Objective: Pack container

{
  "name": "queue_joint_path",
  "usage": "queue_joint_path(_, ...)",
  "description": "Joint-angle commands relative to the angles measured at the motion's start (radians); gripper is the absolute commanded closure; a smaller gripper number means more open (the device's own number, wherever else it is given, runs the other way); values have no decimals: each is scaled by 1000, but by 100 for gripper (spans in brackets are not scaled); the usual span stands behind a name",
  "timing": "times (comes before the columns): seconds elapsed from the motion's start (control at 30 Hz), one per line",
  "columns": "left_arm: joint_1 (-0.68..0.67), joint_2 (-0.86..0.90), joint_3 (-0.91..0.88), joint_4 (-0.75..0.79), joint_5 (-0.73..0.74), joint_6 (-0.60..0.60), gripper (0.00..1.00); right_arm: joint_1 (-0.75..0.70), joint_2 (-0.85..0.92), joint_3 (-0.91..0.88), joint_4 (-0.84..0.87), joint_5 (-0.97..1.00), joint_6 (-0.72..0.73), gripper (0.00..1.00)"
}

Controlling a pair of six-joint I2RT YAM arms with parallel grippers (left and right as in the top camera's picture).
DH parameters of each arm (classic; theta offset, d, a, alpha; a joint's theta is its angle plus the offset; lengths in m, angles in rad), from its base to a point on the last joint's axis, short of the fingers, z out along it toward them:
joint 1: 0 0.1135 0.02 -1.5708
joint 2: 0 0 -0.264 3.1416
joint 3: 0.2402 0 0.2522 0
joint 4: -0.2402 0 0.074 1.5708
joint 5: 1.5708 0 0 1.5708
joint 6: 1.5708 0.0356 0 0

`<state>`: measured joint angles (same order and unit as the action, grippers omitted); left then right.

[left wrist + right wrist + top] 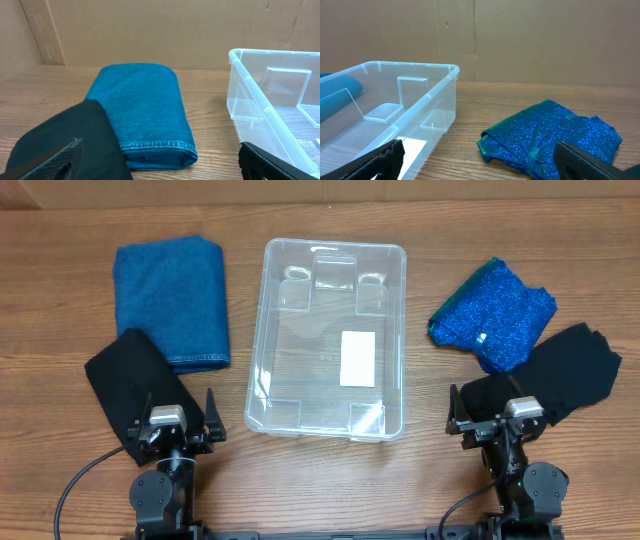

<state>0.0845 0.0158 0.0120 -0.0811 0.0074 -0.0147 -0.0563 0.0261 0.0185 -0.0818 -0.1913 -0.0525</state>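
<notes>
Next, my right gripper goes to the sparkly blue cloth's outer corner (543, 306) (615, 141), farthest from the clear plastic container, and closes there.
The clear plastic container (327, 338) sits mid-table, empty, with a white label (357, 358) on its bottom; it also shows in the left wrist view (272, 105) and the right wrist view (385, 110). A folded blue denim cloth (172, 300) (142, 112) and a black cloth (132, 385) (65, 140) lie to its left. A sparkly blue cloth (495, 315) (555, 137) and another black cloth (560, 375) lie to its right. My left gripper (176, 430) (160, 167) is open and empty near the front, over the black cloth's edge. My right gripper (497, 423) (480, 165) is open and empty.
A brown cardboard wall (165, 30) stands behind the wooden table (320, 480). Cables run from both arm bases at the front edge.
</notes>
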Motion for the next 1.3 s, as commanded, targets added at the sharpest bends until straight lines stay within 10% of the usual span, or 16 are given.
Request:
queue_joint_path(0.0,-8,-11,-8,5,1,23,0,6,-8,-5,5,10,3,0)
queue_joint_path(1.27,-8,-11,-7,5,1,23,0,11,16,-5,5,10,3,0)
